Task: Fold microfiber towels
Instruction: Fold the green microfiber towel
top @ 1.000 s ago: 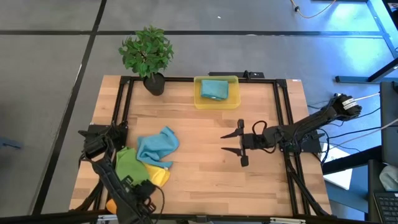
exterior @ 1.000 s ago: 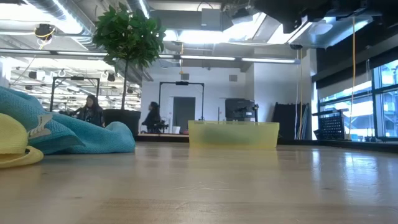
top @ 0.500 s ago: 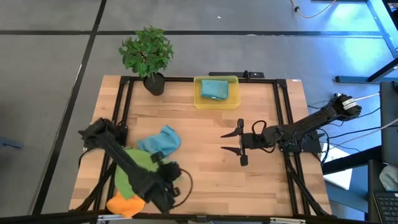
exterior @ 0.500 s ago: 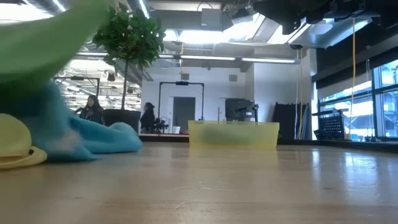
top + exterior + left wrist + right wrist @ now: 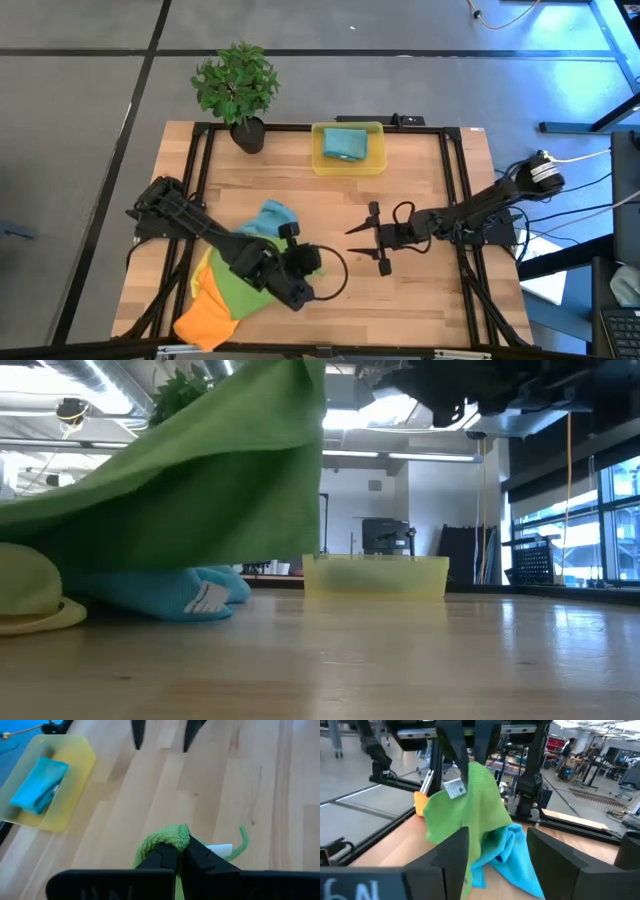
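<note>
Next, I should release the green towel's edge with my left gripper in the air [image 5: 297, 289] above the table, once my right gripper has hold of the towel.
My left gripper [image 5: 312, 264] is raised over the table's near middle, shut on a green microfiber towel [image 5: 232, 285] that drapes back to the pile at the near left. An orange towel [image 5: 205, 322] lies at the near edge, and a teal towel [image 5: 270, 220] lies at the pile's far side. A yellow towel [image 5: 30, 595] shows in the low view. My right gripper [image 5: 352, 240] stands open at the table's middle right. It points level at the hanging green towel [image 5: 470, 805] and holds nothing. My left gripper pinches a bunched bit of the green towel's edge [image 5: 167, 839] between its two fingers, close to the white label [image 5: 220, 849]. The fingers slant down toward the table's right. The towel hangs below them as a sloping sheet, its lower part [image 5: 120, 510] trailing back onto the pile.
A translucent yellow bin [image 5: 318, 160] at the far middle holds a folded teal towel [image 5: 344, 144]. A potted plant [image 5: 237, 88] stands at the far left. Bare wood lies between the two grippers and toward the near right.
My left gripper has swung from the near left corner up and toward the table's middle, turning as it went. It drew the green towel up off the pile into a hanging sheet and uncovered the orange towel. My right gripper has edged lower and toward the left.
</note>
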Motion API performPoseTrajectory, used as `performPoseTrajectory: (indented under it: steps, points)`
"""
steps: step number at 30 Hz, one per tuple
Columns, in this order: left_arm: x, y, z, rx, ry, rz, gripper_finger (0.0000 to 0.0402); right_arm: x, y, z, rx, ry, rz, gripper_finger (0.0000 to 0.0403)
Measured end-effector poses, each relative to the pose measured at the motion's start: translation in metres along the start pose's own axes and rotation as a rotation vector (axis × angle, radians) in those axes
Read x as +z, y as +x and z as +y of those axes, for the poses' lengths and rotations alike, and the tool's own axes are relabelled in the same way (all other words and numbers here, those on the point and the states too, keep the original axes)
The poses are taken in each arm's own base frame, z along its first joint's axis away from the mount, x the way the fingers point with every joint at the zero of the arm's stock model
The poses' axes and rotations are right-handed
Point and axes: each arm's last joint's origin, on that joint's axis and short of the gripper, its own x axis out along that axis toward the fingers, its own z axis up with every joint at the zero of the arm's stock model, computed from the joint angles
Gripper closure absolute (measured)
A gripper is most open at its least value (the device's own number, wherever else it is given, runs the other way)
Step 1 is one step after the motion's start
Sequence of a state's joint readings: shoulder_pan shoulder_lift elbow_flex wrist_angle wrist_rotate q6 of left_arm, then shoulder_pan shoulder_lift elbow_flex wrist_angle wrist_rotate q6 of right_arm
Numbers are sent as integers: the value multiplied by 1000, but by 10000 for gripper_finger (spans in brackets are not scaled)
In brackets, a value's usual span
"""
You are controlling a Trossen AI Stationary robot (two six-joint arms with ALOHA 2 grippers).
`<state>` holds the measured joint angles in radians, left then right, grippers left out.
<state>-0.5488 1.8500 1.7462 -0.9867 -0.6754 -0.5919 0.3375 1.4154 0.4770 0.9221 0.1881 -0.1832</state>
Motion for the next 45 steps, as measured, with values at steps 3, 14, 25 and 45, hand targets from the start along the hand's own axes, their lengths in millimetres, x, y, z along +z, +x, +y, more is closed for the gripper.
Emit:
performPoseTrajectory:
  steps: [3,14,25,45]
  points:
    - [-2,-4,-2,-11,11,2,401,-4,9,-1,-14,27,-4,202]
    - [-2,-17,2,-3,-24,-21,401,-44,73,25,118,42,131,202]
    - [-3,-17,3,2,-34,-12,401,-73,89,36,105,146,212,202]
    - [-21,-31,-12,-152,-79,143,401,-81,106,33,70,77,251,392]
